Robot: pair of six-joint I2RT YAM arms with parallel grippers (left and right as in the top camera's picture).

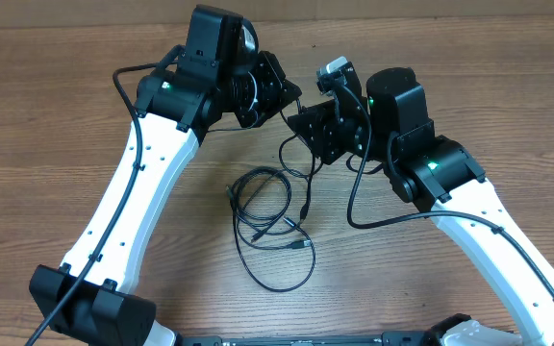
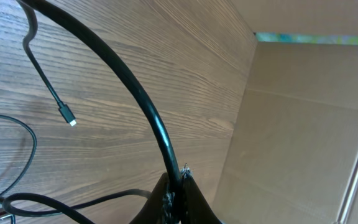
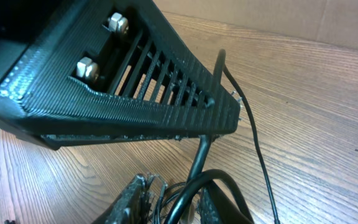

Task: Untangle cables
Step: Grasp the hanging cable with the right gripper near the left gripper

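Observation:
The held cable's plug end hangs over the tangle, so next my right gripper grabs the cable (image 3: 199, 155) beside my left gripper and moves it clear.
The cables (image 1: 267, 207) are thin black cords lying in a loose tangle on the wooden table between the two arms, and one strand rises to the grippers. My left gripper (image 1: 293, 99) hangs above the tangle's far side. In the left wrist view it (image 2: 178, 186) is shut on one cable (image 2: 135, 93), which arcs up and to the left. That cable's plug end (image 2: 67, 115) hangs down over the table. My right gripper (image 1: 296, 123) sits right beside the left one. Its jaws (image 3: 179, 202) stand apart, with cable loops (image 3: 194, 168) running loosely between the fingers (image 3: 132, 199).
A cardboard wall (image 2: 303, 124) stands along the table's far edge. The left gripper's ribbed black finger (image 3: 135, 93) fills the top of the right wrist view, very close. A thicker arm wire (image 1: 354, 207) loops beside the right arm.

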